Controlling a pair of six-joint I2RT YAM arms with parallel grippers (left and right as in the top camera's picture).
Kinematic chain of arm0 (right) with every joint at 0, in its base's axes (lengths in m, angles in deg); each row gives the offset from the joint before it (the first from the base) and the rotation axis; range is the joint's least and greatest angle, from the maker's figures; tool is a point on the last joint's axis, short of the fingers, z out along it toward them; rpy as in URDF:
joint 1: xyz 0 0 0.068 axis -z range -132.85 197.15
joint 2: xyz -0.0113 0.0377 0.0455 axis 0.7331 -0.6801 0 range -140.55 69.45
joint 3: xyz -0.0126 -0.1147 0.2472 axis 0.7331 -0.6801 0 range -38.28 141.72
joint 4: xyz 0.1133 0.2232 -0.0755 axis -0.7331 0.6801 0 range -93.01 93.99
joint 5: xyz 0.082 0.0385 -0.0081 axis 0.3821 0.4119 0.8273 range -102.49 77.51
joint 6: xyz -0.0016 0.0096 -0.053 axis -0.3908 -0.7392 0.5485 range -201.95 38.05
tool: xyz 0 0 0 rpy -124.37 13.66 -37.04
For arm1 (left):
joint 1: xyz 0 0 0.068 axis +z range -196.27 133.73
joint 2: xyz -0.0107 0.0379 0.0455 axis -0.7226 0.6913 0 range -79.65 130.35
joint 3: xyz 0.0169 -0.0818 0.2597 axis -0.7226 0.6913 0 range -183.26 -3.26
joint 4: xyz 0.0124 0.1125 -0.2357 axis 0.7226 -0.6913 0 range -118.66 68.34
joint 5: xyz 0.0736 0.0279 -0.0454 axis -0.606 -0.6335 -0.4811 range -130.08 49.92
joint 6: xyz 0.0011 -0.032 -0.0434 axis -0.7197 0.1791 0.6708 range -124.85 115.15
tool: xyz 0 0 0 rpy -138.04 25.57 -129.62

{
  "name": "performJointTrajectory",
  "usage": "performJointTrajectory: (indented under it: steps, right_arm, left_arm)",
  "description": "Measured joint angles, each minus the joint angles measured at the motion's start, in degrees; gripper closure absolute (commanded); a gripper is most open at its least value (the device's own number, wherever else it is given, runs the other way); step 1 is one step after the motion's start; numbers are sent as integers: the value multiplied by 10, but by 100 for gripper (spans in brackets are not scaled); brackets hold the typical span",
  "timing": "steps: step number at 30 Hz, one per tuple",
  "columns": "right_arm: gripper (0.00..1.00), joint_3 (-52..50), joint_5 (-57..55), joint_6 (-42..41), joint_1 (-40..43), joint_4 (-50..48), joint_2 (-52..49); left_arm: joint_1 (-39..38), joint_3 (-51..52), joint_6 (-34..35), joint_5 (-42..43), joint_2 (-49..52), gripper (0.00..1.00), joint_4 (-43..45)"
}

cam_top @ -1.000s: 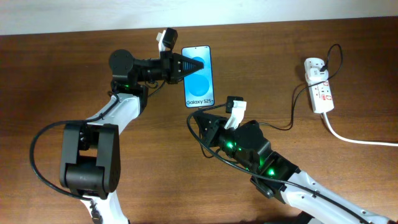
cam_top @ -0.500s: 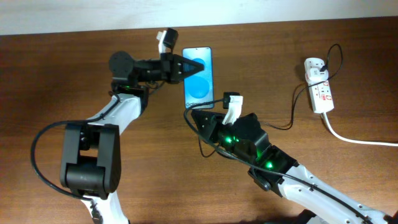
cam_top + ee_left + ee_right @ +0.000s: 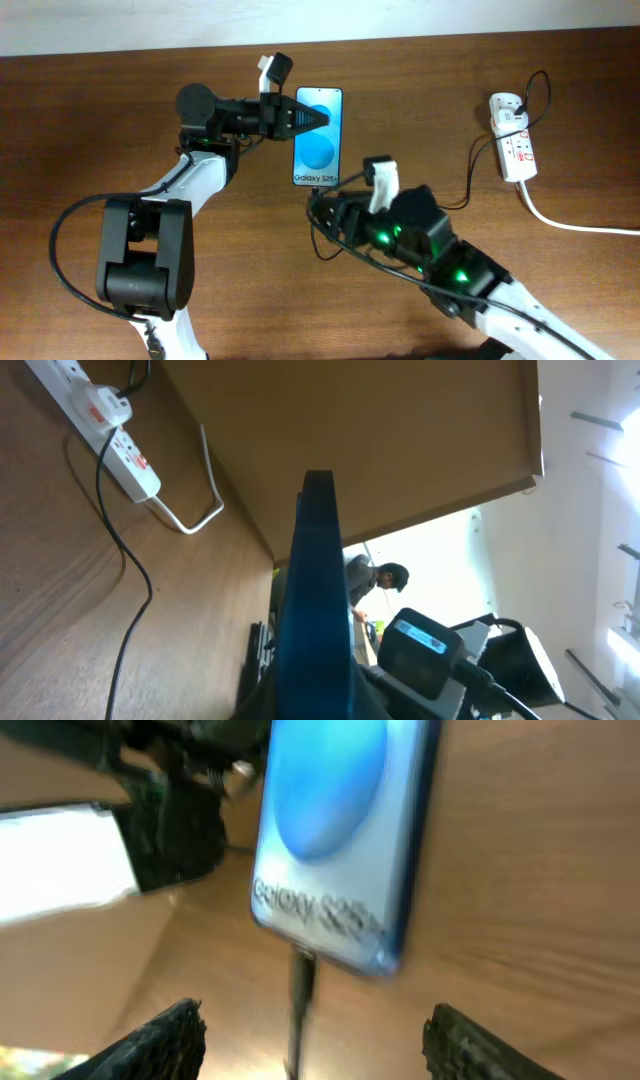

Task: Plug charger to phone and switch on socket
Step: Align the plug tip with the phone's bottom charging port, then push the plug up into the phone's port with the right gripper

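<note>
My right gripper should close on the black plug [image 3: 302, 980] and push it deeper before going to the socket, as the charger sits shallow in the phone's bottom port.
The phone [image 3: 318, 140] is held screen up above the wooden table, its blue display lit. My left gripper [image 3: 318, 118] is shut on its upper left edge; the left wrist view shows the phone [image 3: 315, 590] edge-on between the jaws. The charger's black plug [image 3: 318, 186] sits in the phone's bottom port, and in the right wrist view the plug [image 3: 300, 982] hangs below the phone [image 3: 340, 830]. My right gripper [image 3: 315, 1045] is open just behind the plug, with a finger on each side and neither touching it. The white socket [image 3: 513, 138] lies at the far right.
A thick white cord [image 3: 575, 222] trails from the socket to the right edge. The thin black cable [image 3: 472, 172] loops from the socket toward my right arm. The socket [image 3: 105, 422] and its cord also show in the left wrist view.
My right gripper has opened, let go of the charger plug and drawn back a little. The plug stays at the phone's bottom. The left gripper still holds the phone.
</note>
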Motion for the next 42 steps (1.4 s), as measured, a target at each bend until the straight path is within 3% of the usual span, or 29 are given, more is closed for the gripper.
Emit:
performJointTrajectory:
  steps: [4,8,16,20,22,29,32,42]
  right_arm:
    - [26,1,-56,32,1,105,68]
    - [30,7,-84,45,-5,127,103]
    - [31,30,-265,48,-150,126,19]
    - [39,69,-365,49,-180,125,-48]
    - [54,84,-396,52,-180,117,-82]
    - [90,89,-422,56,-181,100,-111]
    - [96,89,-431,55,-180,94,-112]
    - [96,88,-393,56,-147,57,-119]
  left_arm:
    - [0,1,0,-9,0,100,0]
    - [0,1,0,-43,0,100,0]
    - [-8,1,-31,-82,0,100,-37]
    - [-10,1,-44,-83,0,100,-43]
    - [-12,1,-49,-83,0,100,-43]
    - [-26,2,-52,-75,0,100,-43]
    - [-23,2,-51,-68,0,100,-43]
    - [-12,-1,-49,-85,0,100,-43]
